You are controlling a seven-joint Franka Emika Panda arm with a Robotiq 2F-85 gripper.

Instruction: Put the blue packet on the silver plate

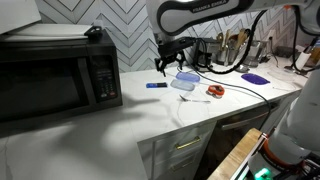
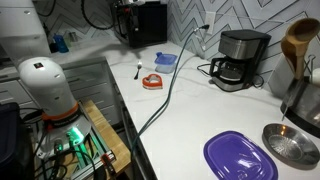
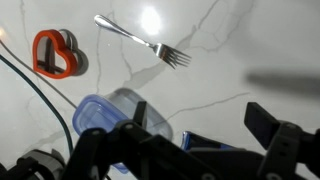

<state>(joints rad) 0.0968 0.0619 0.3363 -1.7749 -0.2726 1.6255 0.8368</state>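
The robot's gripper will close on the microwave-side end (image 1: pixel 149 85) of the blue packet, which is the end farther away from the bluish rectangular container.
The blue packet (image 3: pixel 212 143) lies flat on the white counter, partly hidden by my gripper's body in the wrist view. It shows as a small dark blue strip in an exterior view (image 1: pixel 155 85). My gripper (image 3: pixel 203 122) is open and empty, and hovers above the packet with a finger on each side. In an exterior view the gripper (image 1: pixel 163 66) hangs just above and behind the packet. The silver plate (image 2: pixel 292 146) sits far off at the counter's near end, beside a purple plate (image 2: pixel 240 157).
A bluish rectangular container (image 3: pixel 112 115), a red heart-shaped cutter (image 3: pixel 52 54) and a fork (image 3: pixel 146 41) lie near the packet. A black cable (image 3: pixel 40 95) crosses the counter. A microwave (image 1: pixel 55 75) and a coffee maker (image 2: pixel 240 58) stand on the counter.
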